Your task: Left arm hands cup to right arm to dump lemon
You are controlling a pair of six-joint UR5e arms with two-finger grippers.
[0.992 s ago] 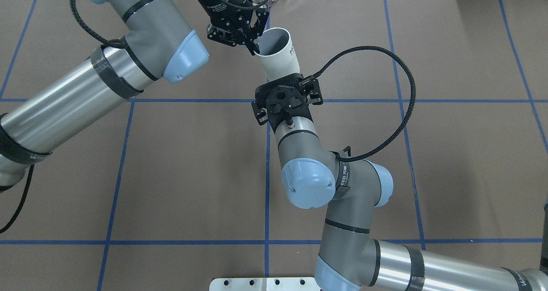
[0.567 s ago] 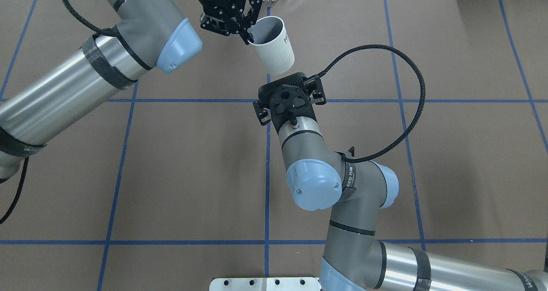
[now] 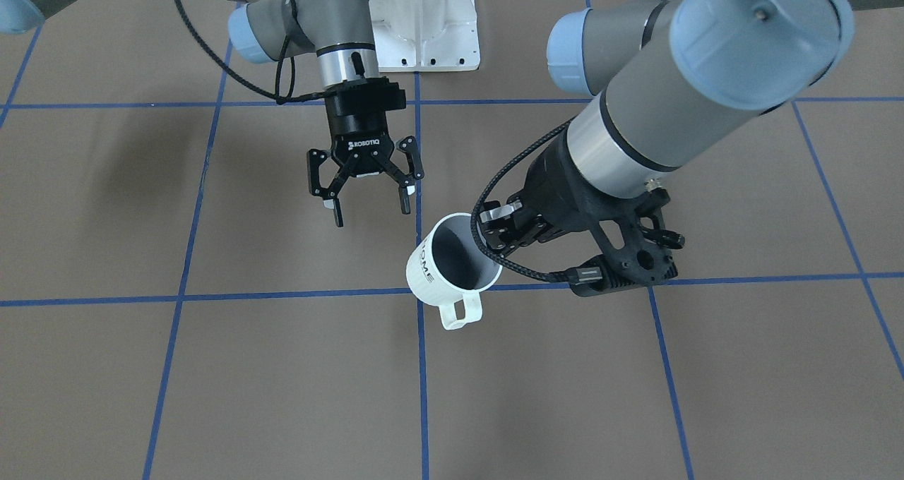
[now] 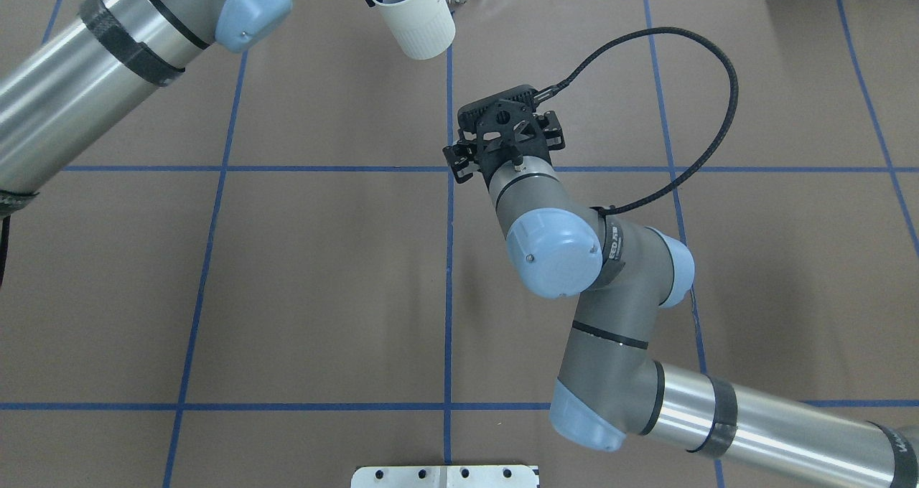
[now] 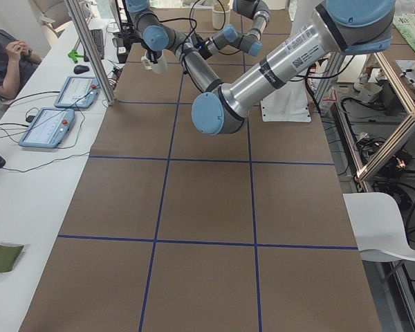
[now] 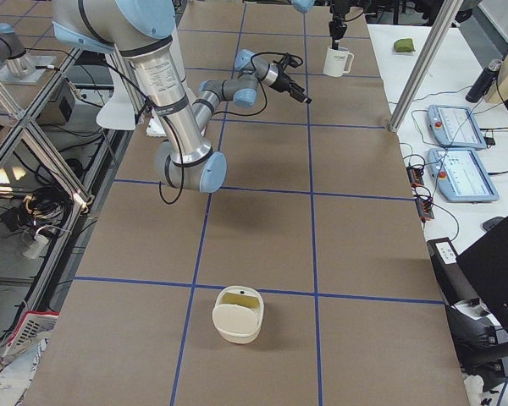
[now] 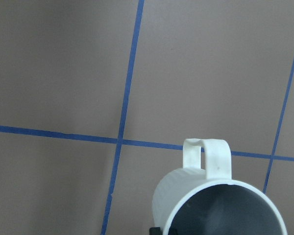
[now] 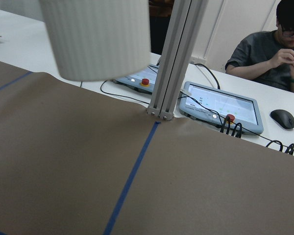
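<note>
Next, I set the white cup, now hanging tilted in the air, on the bare grey table (image 3: 731, 231) between the slanting blue lines beside my left gripper.
The white cup (image 3: 452, 268) with dark lettering hangs tilted in the air, handle (image 3: 462, 314) towards the operators' side. My left gripper (image 3: 492, 234) is shut on its rim. The grey inside shows no lemon; the lemon is not in view. My right gripper (image 3: 368, 208) is open and empty, a short way from the cup towards the robot's base. In the overhead view the cup (image 4: 422, 21) is at the top edge and the left gripper's fingers show at its rim. The cup's mouth fills the left wrist view's bottom (image 7: 220, 210). Its ribbed body shows in the right wrist view (image 8: 95, 39).
A cream container (image 6: 237, 315) with a yellowish inside stands far down the table at the right end. The white base mount (image 3: 424, 21) is behind the arms. An aluminium post (image 8: 169, 58), tablets (image 8: 220, 105) and an operator (image 8: 277, 54) are beyond the far edge.
The left arm has carried the cup away from the right gripper, towards the table's far edge and leftwards. The right wrist has shifted to the right and a little farther out.
</note>
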